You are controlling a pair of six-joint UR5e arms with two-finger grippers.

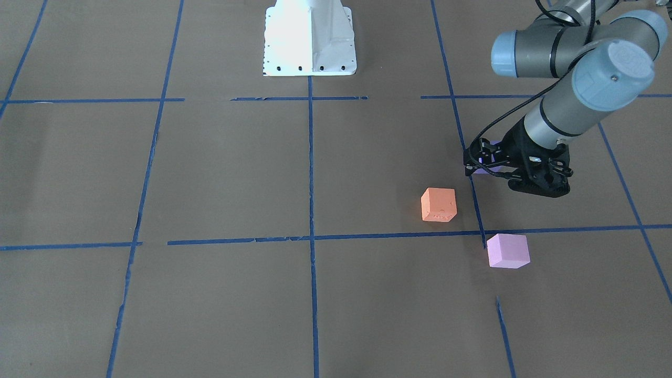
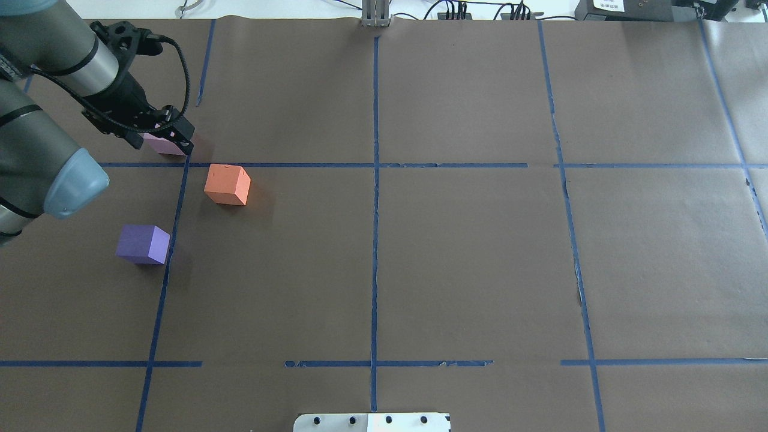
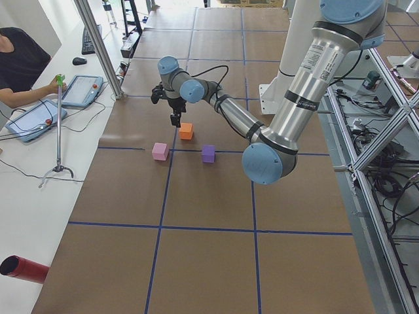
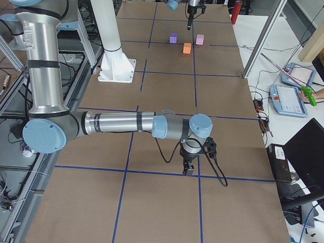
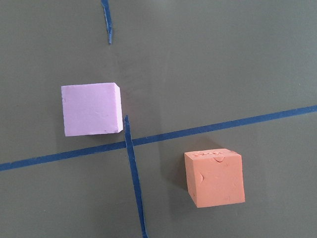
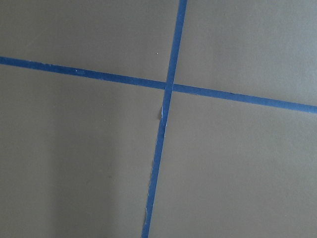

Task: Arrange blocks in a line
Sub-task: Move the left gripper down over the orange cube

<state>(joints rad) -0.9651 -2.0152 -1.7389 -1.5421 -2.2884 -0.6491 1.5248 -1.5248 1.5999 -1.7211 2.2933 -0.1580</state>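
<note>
The orange block, between the light pink and violet-blue blocks, is next for my left gripper, which should go to it and close on the orange block's sides [image 1: 439, 205] [image 5: 218, 179].
Three cubes lie on the brown table on my left side. The orange block [image 2: 227, 185] sits between the violet-blue block [image 2: 143, 244], nearer my base, and the light pink block [image 2: 161, 144], farther out and partly hidden by my left gripper [image 2: 185, 146]. That gripper hangs above the table, is open and holds nothing. The left wrist view looks down on the pink block [image 5: 91, 109] and the orange block [image 5: 215, 177], and no fingers show in it. My right gripper [image 4: 189, 171] hovers low over a tape crossing far from the blocks. I cannot tell if it is open.
Blue tape lines [image 2: 374, 240] divide the table into squares. The white robot base [image 1: 310, 39] stands at the table's middle edge. An operator [image 3: 19, 62] with tablets sits at a desk along the long side across from the base, and a metal post [image 3: 98, 46] stands there.
</note>
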